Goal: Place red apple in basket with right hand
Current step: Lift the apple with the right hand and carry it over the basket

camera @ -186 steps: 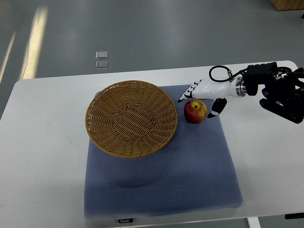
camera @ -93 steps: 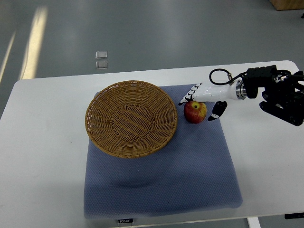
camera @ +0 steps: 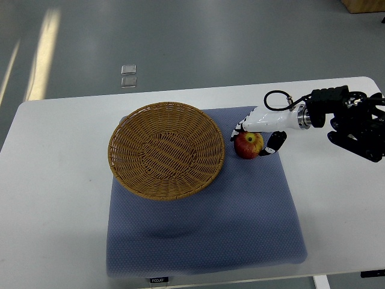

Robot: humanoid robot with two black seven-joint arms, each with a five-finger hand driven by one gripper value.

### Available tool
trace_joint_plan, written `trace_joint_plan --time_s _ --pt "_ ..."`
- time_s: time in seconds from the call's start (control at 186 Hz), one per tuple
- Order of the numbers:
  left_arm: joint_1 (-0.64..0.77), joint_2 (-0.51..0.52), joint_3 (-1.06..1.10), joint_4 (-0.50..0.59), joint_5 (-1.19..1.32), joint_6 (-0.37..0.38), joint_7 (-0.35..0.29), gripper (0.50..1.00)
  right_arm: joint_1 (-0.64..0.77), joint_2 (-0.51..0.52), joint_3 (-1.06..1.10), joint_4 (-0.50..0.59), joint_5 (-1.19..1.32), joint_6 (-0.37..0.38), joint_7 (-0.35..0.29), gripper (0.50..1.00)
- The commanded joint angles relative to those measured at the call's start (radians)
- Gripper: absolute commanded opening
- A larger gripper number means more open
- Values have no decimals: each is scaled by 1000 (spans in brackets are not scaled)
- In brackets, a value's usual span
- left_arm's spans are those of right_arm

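My right gripper has the red apple, which still rests on the blue mat. It will let the apple go on the middle of the round wicker basket's bottom (camera: 162,148).
The red apple (camera: 248,146) sits on the blue mat (camera: 204,235), just right of the round wicker basket (camera: 120,133). My right hand (camera: 250,143), white with dark fingertips, reaches in from the right edge and wraps the apple. Its fingers (camera: 236,136) curl over the apple's far-left side and its thumb (camera: 270,145) presses the right side. The apple still rests on the mat. The basket holds nothing. No left arm shows.
The mat covers the middle of a white table (camera: 54,198). The black forearm (camera: 355,117) with a looped cable lies over the table's right end. Two small clear tiles (camera: 128,76) lie on the grey floor beyond the table.
The right hand has come down onto the apple. Its fingers, spread beside the apple earlier, have curled round it. The apple tipped slightly and the basket has not moved.
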Motion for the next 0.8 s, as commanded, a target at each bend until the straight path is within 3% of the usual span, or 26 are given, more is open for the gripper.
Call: trace_joint_plan --time_s 0.0,0.199,0.555,0.652,0.657,0.792 --pt "0 0 0 0 0 0 0 1000 10 -3 4 0 0 0 0 678" --pt "0 0 0 -1 0 0 0 1000 24 -11 7 -2 0 3 -1 678" --pt "0 0 0 0 0 0 0 1000 170 -3 14 -2 15 9 0 682" --pt "0 0 0 -1 0 0 0 1000 210 32 15 0 17 6 -1 684" --pt "0 0 0 0 0 0 0 1000 223 71 15 0 17 5 -1 684" --pt "0 0 0 0 0 0 0 1000 233 159 15 6 26 -3 -1 686"
